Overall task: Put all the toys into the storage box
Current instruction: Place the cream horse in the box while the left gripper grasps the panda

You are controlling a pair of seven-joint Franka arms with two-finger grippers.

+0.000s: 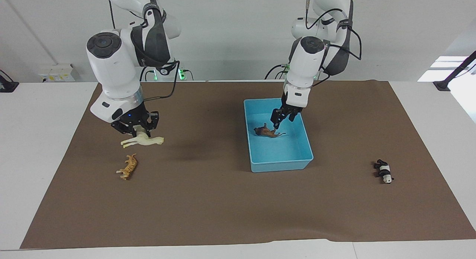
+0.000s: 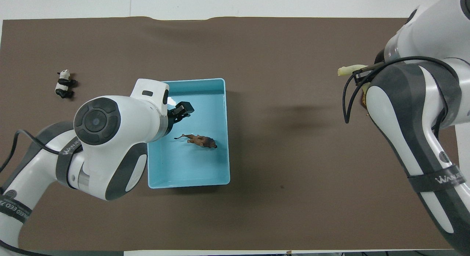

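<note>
Next, I let go of the cream llama-like toy with my right gripper in the light blue storage box point(image 2: 187, 118), beyond the dark brown toy.
The light blue storage box point(image 1: 279, 164) point(image 2: 183, 169) stands mid-mat. A dark brown toy point(image 1: 267, 132) point(image 2: 200, 141) lies on its side inside it. Over the box, just above that toy, my left gripper point(image 1: 283, 119) point(image 2: 182, 111) is open and holds nothing. Toward the right arm's end, my right gripper point(image 1: 137, 132) is shut on the back of the cream llama-like toy point(image 1: 142, 141) point(image 2: 347, 69), well above the mat. The orange tiger point(image 1: 127, 167) lies a little farther from the robots than the cream toy. The panda point(image 1: 383, 171) point(image 2: 64, 88) lies toward the left arm's end.
A brown mat point(image 1: 223, 207) covers the white table, its edge farthest from the robots slightly rippled. In the overhead view the right arm hides its own gripper and most of the tiger.
</note>
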